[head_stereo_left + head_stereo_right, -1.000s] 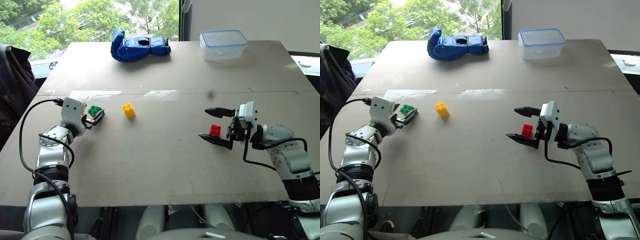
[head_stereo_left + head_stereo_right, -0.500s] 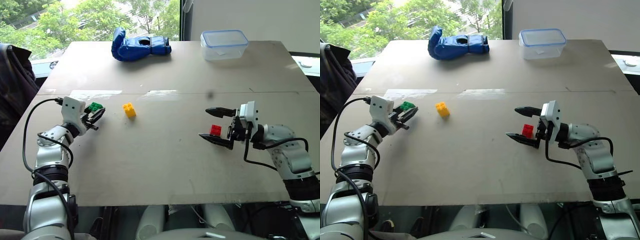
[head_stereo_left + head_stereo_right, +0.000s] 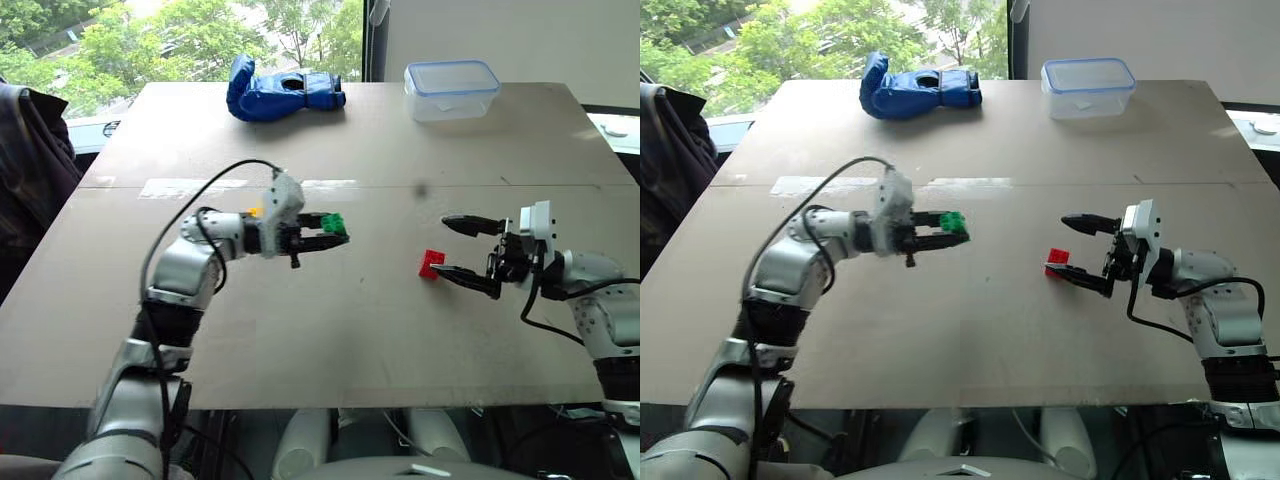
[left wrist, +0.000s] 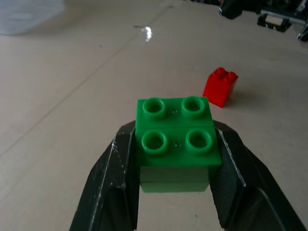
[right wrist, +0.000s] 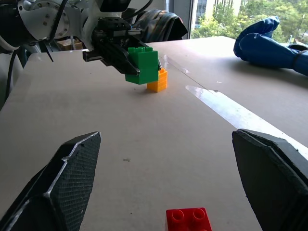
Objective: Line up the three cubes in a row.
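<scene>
The green cube will go down from my left gripper onto the bare table (image 3: 383, 265) just short of the red cube.
My left gripper (image 3: 338, 232) is shut on the green cube (image 3: 335, 223) and holds it studs-up a little above the table's middle, pointing toward the right arm. In the left wrist view the black fingers (image 4: 115, 168) press the green cube (image 4: 176, 144) on both sides. The yellow cube (image 5: 158, 80) sits on the table just behind the left hand; only a sliver of it (image 3: 256, 211) peeks over the wrist. The red cube (image 3: 431, 264) stands on the table right of centre. My right gripper (image 3: 441, 245) is open, its fingertips just at the red cube (image 5: 188, 220).
A blue glove (image 3: 283, 88) lies at the far left of the brown table (image 3: 330, 340), and a clear plastic box (image 3: 451, 88) stands at the far right. Dark clothing (image 3: 30, 150) hangs beside the table's left edge.
The left gripper shut on the green cube, lifted it and swung it right, past the yellow cube, to the table's middle. The right gripper drew back right; the red cube now stands at its fingertips.
</scene>
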